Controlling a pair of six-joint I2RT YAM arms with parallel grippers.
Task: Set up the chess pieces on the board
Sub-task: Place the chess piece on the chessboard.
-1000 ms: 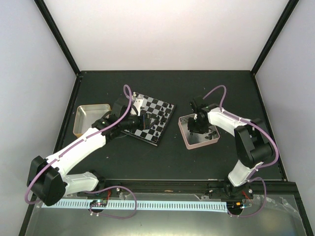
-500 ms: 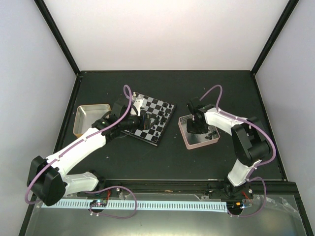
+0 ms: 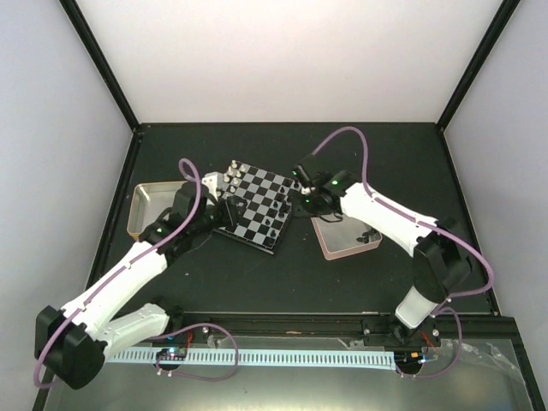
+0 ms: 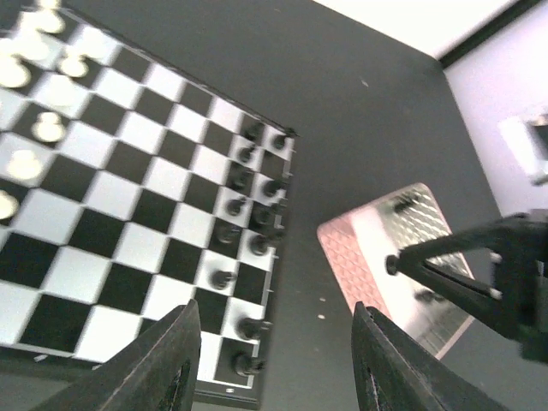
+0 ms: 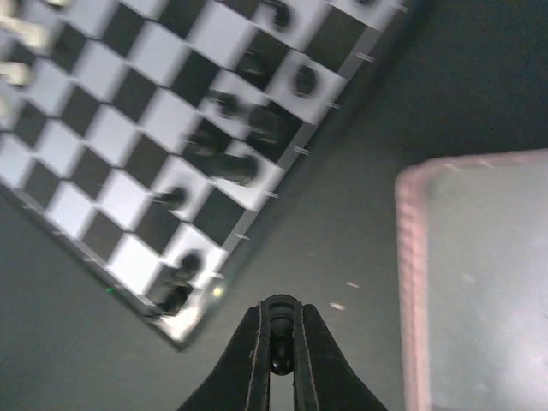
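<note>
Next, my right gripper sets the black chess piece down on the dark square diagonally inside the board's nearest corner (image 3: 265,231) (image 5: 158,228).
The board (image 3: 250,190) lies left of centre, with black chess pieces (image 4: 251,246) in two rows along its right side and silver ones (image 4: 44,128) at its far left. My right gripper (image 3: 305,197) hovers over the bare table between the board's right edge and the pink-rimmed tin. It is shut on a small black chess piece (image 5: 279,344), which stands upright between the fingertips. My left gripper (image 4: 276,364) is open and holds nothing. It hangs above the board's near right corner (image 4: 244,390).
The pink-rimmed tin (image 3: 332,248) sits right of the board, with a few black pieces (image 3: 365,233) left in it. A gold-rimmed tin (image 3: 144,204) lies left of the board. My right arm reaches over the pink tin.
My right gripper has shut on a black piece in the pink tin and carried it left toward the board's edge. My left arm has drawn back to the left, off the board's middle.
</note>
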